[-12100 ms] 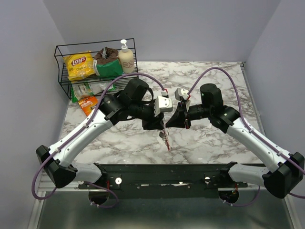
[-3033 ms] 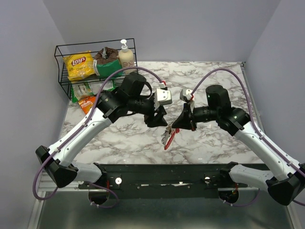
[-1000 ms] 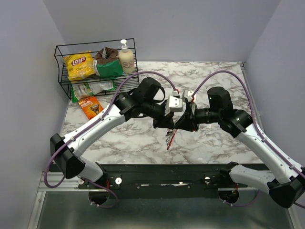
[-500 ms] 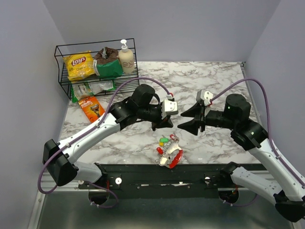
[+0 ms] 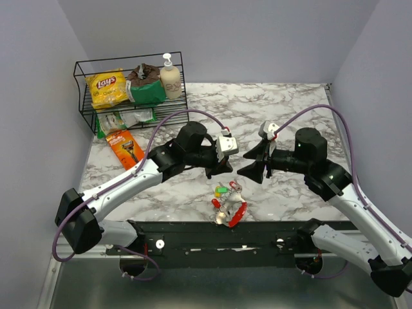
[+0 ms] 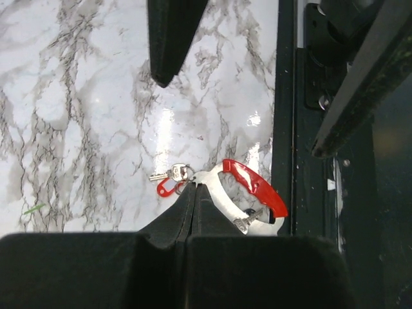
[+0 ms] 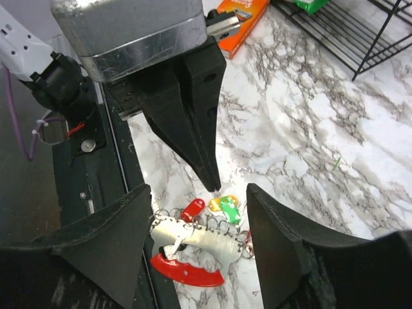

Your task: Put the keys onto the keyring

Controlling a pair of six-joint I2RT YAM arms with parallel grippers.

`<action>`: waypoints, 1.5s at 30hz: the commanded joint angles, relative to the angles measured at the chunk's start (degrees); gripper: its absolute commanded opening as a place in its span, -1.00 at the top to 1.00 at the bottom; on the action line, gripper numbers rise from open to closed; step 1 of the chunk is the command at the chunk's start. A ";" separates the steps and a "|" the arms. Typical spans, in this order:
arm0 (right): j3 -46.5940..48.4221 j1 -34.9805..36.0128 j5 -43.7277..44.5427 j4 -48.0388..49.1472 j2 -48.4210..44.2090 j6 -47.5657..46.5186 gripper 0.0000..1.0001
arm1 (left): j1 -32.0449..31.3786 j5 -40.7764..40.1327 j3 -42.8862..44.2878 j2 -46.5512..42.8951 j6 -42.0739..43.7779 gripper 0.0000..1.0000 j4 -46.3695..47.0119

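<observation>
I will next move my right gripper to the middle of the silvery plate (image 5: pixel 227 205) (image 7: pixel 192 236) on the keyring, between the small rings and red loop, and close it there.
The keyring (image 5: pixel 237 211), a red curved loop on a silvery plate, lies flat on the marble near the front edge, touched by neither gripper. Red, yellow and green keys (image 5: pixel 223 190) hang on its small rings. In the right wrist view the keyring (image 7: pixel 187 270) and the red-headed key (image 7: pixel 192 208) lie below my open right gripper (image 7: pixel 198 193). My left gripper (image 5: pixel 216 171) hovers above and behind it, shut on nothing. Its closed fingertips (image 6: pixel 194 191) hide part of the keyring (image 6: pixel 255 187). My right gripper (image 5: pixel 251 165) faces the left one.
A wire basket (image 5: pixel 87 111) with a chip bag (image 5: pixel 107 88) and a soap bottle (image 5: pixel 170 77) stands at the back left. An orange packet (image 5: pixel 129 149) lies in front of it. The black base rail (image 5: pixel 193 235) runs just beside the keyring.
A second ago both grippers met at the keyring above the table. It now lies on the marble; the right gripper has opened and drawn back right, the left has shut empty.
</observation>
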 commanded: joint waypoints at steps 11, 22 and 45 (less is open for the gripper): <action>-6.77 0.52 2.62 -1.57 14.28 7.76 -0.43 | 9.18 -15.77 -17.40 -3.61 -21.26 -0.06 21.68; -6.33 11.41 10.96 -4.22 30.63 11.54 -0.31 | 20.77 -19.82 -26.45 -8.09 -30.75 -0.74 28.10; -7.56 15.73 18.87 -3.86 40.40 15.67 0.99 | 24.13 -14.54 -26.29 -6.60 -32.34 -0.75 29.51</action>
